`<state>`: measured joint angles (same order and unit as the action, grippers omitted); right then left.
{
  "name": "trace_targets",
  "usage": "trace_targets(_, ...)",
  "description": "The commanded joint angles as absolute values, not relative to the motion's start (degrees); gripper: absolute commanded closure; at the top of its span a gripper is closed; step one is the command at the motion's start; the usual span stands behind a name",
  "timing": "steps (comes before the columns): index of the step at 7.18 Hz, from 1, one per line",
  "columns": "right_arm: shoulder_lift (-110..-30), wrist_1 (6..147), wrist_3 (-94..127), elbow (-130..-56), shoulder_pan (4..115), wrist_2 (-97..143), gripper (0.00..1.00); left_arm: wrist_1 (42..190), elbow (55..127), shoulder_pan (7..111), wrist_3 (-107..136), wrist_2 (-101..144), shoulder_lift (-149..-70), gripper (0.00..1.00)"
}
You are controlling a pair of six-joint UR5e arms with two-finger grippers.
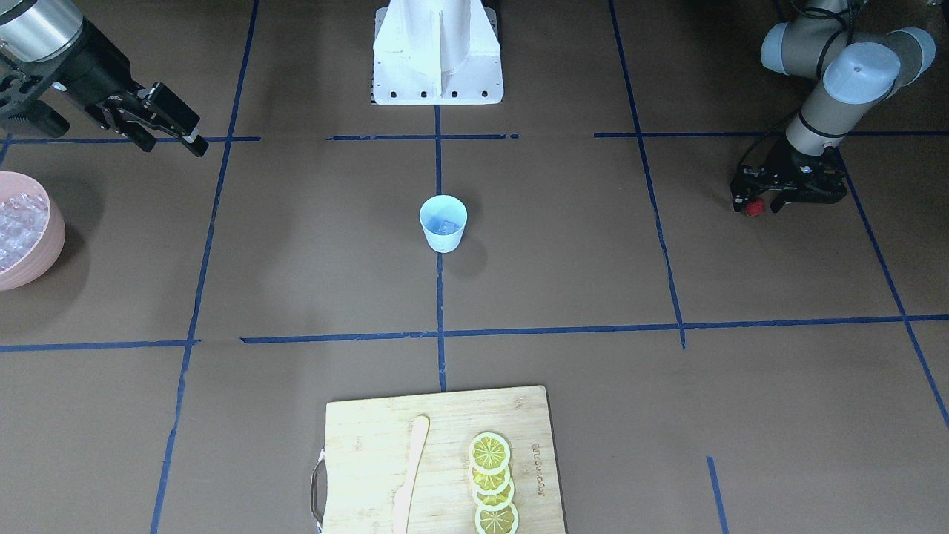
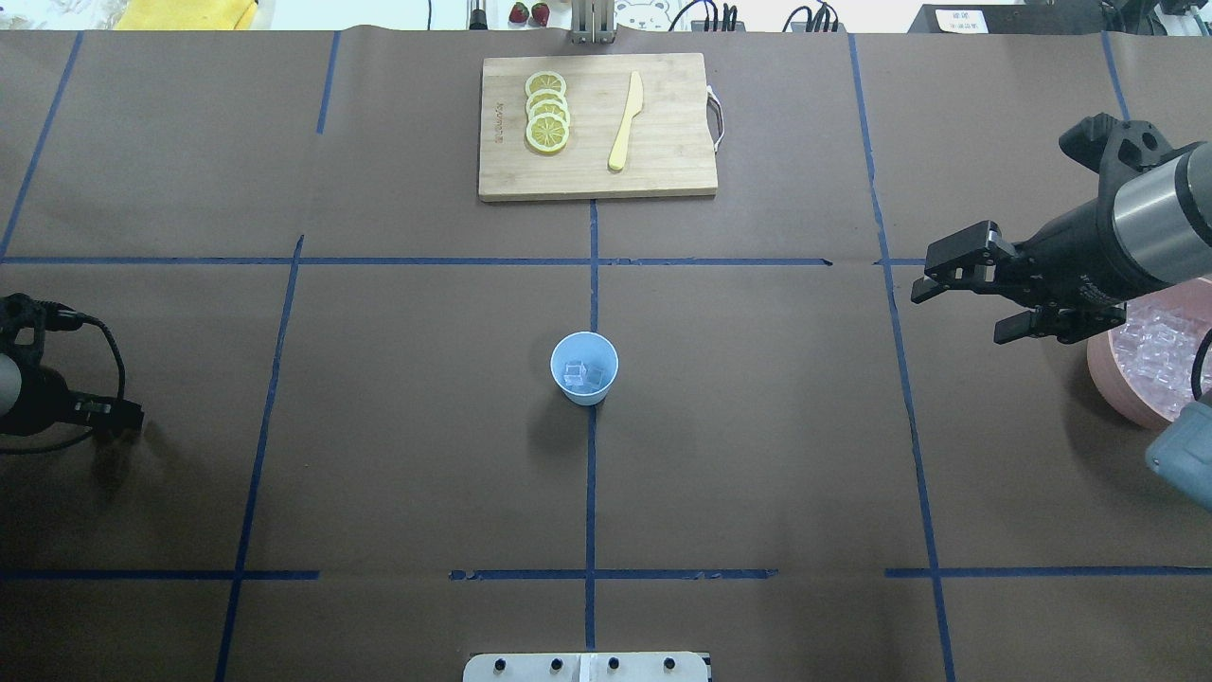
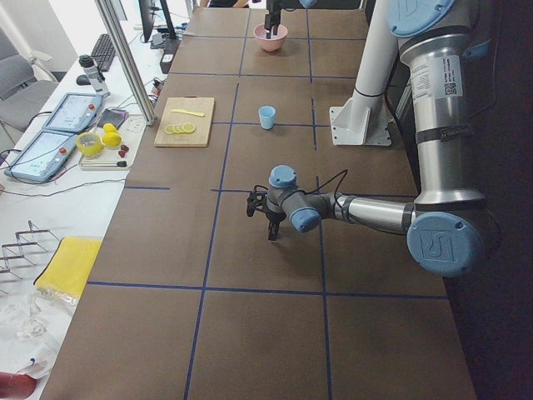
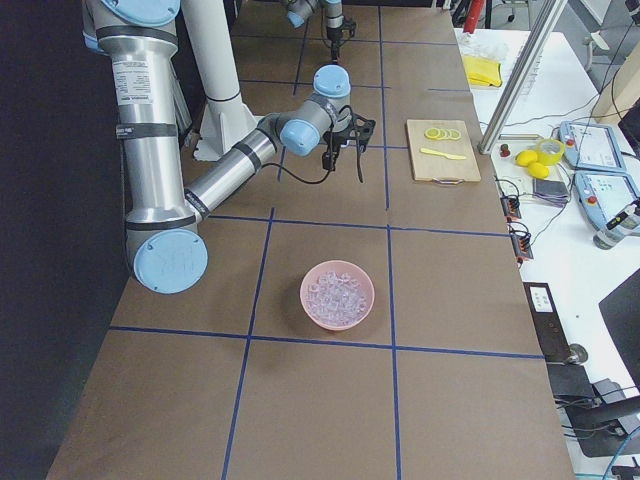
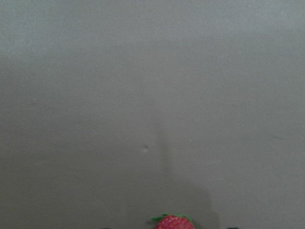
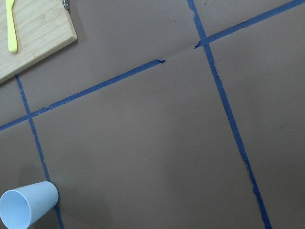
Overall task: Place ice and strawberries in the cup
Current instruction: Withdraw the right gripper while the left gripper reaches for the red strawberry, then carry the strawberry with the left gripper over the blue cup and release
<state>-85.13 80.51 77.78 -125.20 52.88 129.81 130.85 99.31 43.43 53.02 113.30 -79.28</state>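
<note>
Next, my left gripper needs to close on the red strawberry, before carrying it over to the pale-blue cup (image 1: pixel 442 216) with the clear ice cubes.
The pale-blue cup (image 2: pixel 584 367) stands upright at the table's centre with clear ice (image 2: pixel 585 376) cubes inside; it also shows as the cup (image 1: pixel 443 222). More ice (image 2: pixel 1160 346) fills the pink bowl (image 2: pixel 1113 379). My right gripper (image 2: pixel 958 314) hangs open and empty beside that bowl, well away from the cup. My left gripper (image 1: pixel 755 210) is low over the table, far to the cup's side. Its fingers stand apart on either side of a red strawberry (image 1: pixel 754 207). The strawberry (image 5: pixel 172 222) just shows at the left wrist view's bottom edge.
At the far middle lies a wooden cutting board (image 2: pixel 668 152) with lemon slices (image 2: pixel 547 112) and a pale knife (image 2: pixel 625 123) on it. The robot's white base (image 1: pixel 437 52) stands at the near edge. Blue tape lines cross the brown table cover.
</note>
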Motion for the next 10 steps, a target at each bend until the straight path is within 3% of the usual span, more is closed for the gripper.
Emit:
trace_targets(1,-84.99,80.51,77.87,-125.24,52.91,129.81,0.0,130.87,99.93,43.51,53.87,113.55,-79.19,1.0)
trace_targets(4,-85.78,80.51,77.78,-125.68,55.0,130.08,0.0,129.64,111.23,43.07,66.47,114.95,-80.76,1.0)
trace_targets(6,-88.41,80.33,77.17,-126.47,57.65,130.69,0.0,125.98,113.64,39.23,81.32,115.93,-93.09,1.0)
trace_targets(8,-91.57,80.33,70.61,-126.47,59.75,131.74,0.0,104.36,113.56,33.61,92.42,115.14,-115.11,1.0)
trace_targets(10,-93.77,80.24,67.25,-126.47,60.99,132.36,0.0,97.29,108.58,26.66,93.6,105.44,-125.12,1.0)
